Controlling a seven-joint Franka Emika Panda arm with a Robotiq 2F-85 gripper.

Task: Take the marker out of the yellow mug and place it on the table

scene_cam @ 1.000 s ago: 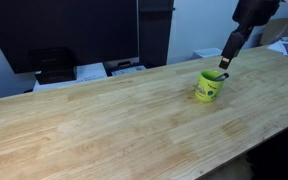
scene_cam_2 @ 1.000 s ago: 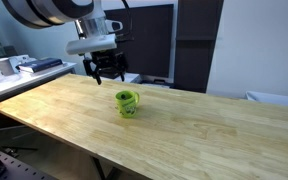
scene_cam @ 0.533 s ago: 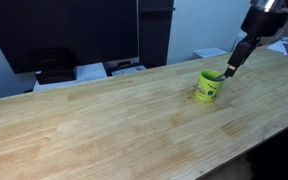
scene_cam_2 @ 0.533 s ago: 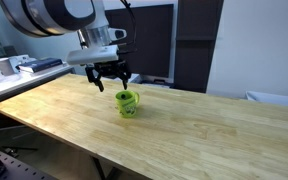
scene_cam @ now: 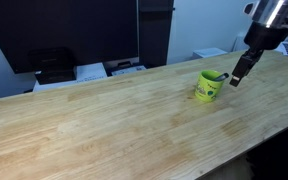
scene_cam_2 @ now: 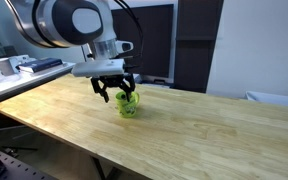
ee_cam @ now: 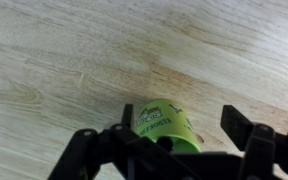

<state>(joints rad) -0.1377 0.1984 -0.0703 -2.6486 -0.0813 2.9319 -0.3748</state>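
Observation:
The open fingers of my gripper hang low beside the yellow mug's rim, short of the marker, so they should rise over the mug's rim and close on the marker's leaning end (scene_cam: 223,76).
The yellow mug (scene_cam: 207,88) stands upright on the light-wood table (scene_cam: 94,125), also seen in an exterior view (scene_cam_2: 129,104). The marker (scene_cam: 221,75) is a dark stick leaning out of the mug's rim. My gripper (scene_cam: 235,79) is open and empty, low beside and just over the mug, and its fingers hang just above the rim in an exterior view (scene_cam_2: 115,92). In the wrist view the mug (ee_cam: 162,124) lies between the two spread fingers of the gripper (ee_cam: 181,114). The marker is not clear there.
A black monitor (scene_cam: 74,30), a dark box (scene_cam: 52,65) and papers stand behind the table's far edge. A side desk with clutter (scene_cam_2: 14,66) is beyond one end. The table's edge runs close to the mug (scene_cam: 274,120).
The gripper has come down and moved toward the mug, from above and beside it to low at its rim. The mug and marker have not moved.

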